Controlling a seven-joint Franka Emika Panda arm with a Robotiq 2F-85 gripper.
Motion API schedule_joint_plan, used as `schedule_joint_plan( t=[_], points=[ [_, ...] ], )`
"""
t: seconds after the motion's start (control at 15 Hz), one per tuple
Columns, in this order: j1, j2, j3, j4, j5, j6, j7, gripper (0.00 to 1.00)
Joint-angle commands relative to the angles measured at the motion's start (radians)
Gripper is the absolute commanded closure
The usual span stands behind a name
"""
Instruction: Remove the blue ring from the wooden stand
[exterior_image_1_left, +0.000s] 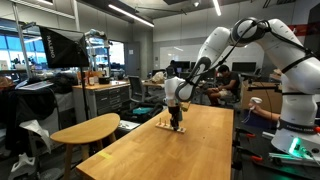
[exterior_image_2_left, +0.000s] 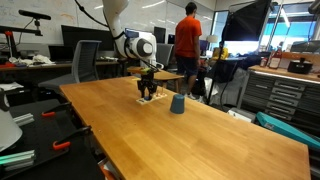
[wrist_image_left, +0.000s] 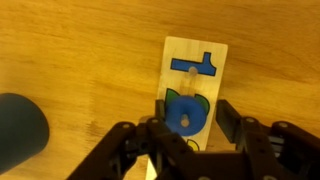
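The wooden stand slants between the gripper's fingers, so the robot should open the gripper, turn it square to the stand and close it on the blue ring (wrist_image_left: 186, 115) before lifting.
In the wrist view the wooden stand (wrist_image_left: 195, 52) is a pale oblong board lying flat on the table. The blue ring (wrist_image_left: 187, 115) sits on it over a peg, with green marks at its edges. My gripper (wrist_image_left: 194, 112) is open and lowered over the stand, one finger on each side of the ring. The left finger is close against the ring and the right finger stands a little apart. In both exterior views the gripper (exterior_image_1_left: 177, 118) (exterior_image_2_left: 147, 88) hangs just above the small stand (exterior_image_1_left: 170, 126) (exterior_image_2_left: 148, 99) on the big wooden table.
A blue number 1 is painted on the far end of the stand. A dark teal cup (exterior_image_2_left: 177, 104) (wrist_image_left: 20, 130) stands on the table close beside the stand. A round side table (exterior_image_1_left: 85, 130), desks, chairs and people surround the table.
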Motion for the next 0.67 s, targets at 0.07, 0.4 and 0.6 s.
schedule_joint_plan(
  t=[0.07, 0.4, 0.6],
  points=[
    [0.004, 0.024, -0.011, 0.031, 0.021, -0.002, 0.016, 0.74],
    [-0.008, 0.026, 0.005, 0.023, 0.053, 0.005, 0.007, 0.24],
    [-0.02, 0.032, 0.018, 0.018, 0.089, 0.017, 0.0, 0.03]
  ],
)
